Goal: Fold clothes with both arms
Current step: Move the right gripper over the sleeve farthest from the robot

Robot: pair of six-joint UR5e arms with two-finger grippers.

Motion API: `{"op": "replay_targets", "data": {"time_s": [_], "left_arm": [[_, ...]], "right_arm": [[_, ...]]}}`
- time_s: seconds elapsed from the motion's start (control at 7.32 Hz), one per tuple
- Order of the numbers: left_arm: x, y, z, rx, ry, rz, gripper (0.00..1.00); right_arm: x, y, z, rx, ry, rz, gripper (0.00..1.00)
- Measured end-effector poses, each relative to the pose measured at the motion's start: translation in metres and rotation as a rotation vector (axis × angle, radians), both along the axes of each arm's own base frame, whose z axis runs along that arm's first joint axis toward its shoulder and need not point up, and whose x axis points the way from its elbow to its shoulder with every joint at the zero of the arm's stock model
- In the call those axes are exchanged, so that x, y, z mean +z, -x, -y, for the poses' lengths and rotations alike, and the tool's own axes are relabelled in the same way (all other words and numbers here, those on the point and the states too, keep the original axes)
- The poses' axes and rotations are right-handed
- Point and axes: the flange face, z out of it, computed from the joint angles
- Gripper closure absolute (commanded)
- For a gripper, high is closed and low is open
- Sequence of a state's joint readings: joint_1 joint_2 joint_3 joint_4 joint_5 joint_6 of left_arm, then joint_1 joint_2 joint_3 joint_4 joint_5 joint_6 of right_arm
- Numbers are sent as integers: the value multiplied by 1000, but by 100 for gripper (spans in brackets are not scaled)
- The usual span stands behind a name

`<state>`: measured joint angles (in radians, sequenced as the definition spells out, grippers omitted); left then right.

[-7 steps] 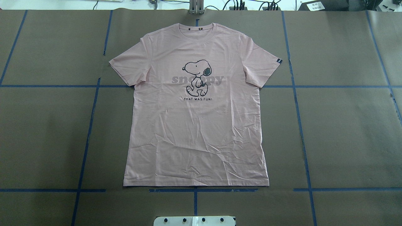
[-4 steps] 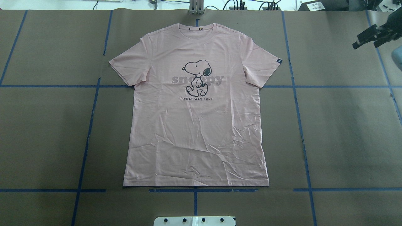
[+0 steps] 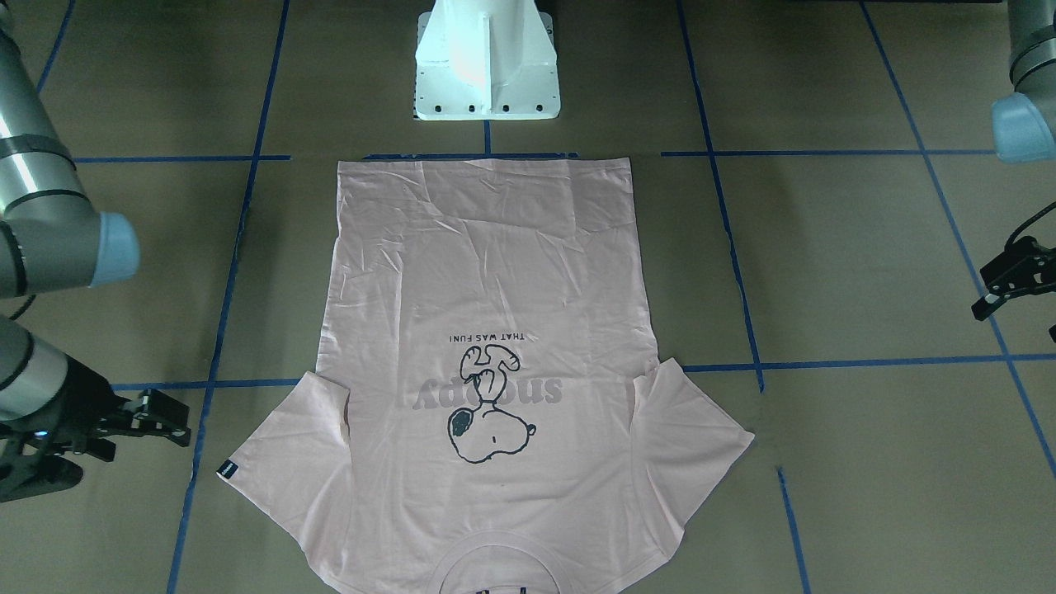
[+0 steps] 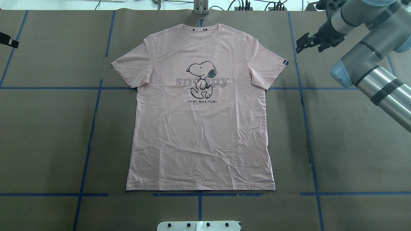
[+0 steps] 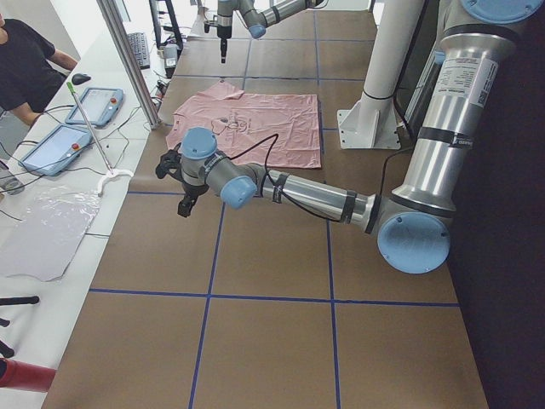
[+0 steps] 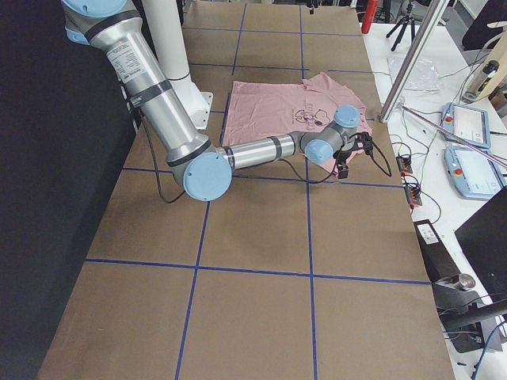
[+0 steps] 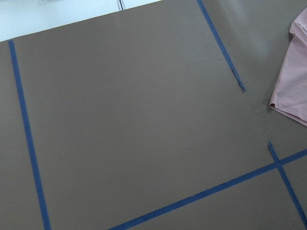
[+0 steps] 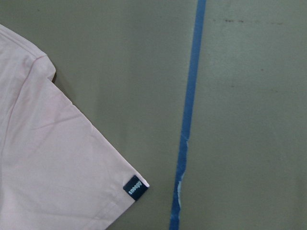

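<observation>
Next, I move my right gripper to the corner with the black tag [image 3: 228, 469] [image 8: 138, 187] on the pale pink T-shirt's sleeve and close it there.
The pale pink T-shirt [image 4: 199, 134] lies flat and face up on the brown table, collar at the far side, with the dog print [image 4: 201, 78] showing. It also shows in the front view [image 3: 487, 272]. My right gripper [image 4: 303, 43] hovers open and empty just right of the sleeve with the black tag [image 4: 285, 62]. The right wrist view shows that sleeve [image 8: 48, 158] and tag [image 8: 135, 187]. My left gripper [image 3: 994, 285] looks open and empty, well off the other sleeve; only its tip [image 4: 8, 40] shows overhead. The left wrist view catches a sleeve edge [image 7: 295, 72].
The white pedestal base [image 3: 487, 66] stands at the near edge behind the shirt's hem. Blue tape lines [image 4: 90, 138] cross the brown table cover. An operator [image 5: 25, 64] and tablets [image 5: 94, 106] are beyond the far edge.
My right arm has swung in from the right edge, leftward toward the tagged sleeve. My left gripper's tip has appeared at the left edge. The shirt has not moved.
</observation>
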<state>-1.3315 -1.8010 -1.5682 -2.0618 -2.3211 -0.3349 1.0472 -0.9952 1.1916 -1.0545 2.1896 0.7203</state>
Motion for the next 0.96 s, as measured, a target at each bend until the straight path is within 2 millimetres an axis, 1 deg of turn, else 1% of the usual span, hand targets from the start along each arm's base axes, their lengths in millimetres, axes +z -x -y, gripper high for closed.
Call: {"op": "replay_targets", "data": {"time_s": [0.14,0.27,0.41,0.55,0.68,0.96], "left_arm": [[1,-1,1,-9,-24,2,0],[4,-1,2,-13,-34,4,0],[5,-1,3,-16,-38,5,0],[5,-2,3,-17,-40,4,0],[4,-2,4,-17,-41,4,0],[4,-2,4,-20,-38,2,0]], "right_arm": [[-2,24,4,3,5,-19,1],[1,41,8,5,4,-38,2],[10,55,11,2,-3,-48,3],[19,64,12,-2,-10,-51,7],[25,68,11,-5,-10,-55,9],[30,73,9,-9,-7,-61,13]]}}
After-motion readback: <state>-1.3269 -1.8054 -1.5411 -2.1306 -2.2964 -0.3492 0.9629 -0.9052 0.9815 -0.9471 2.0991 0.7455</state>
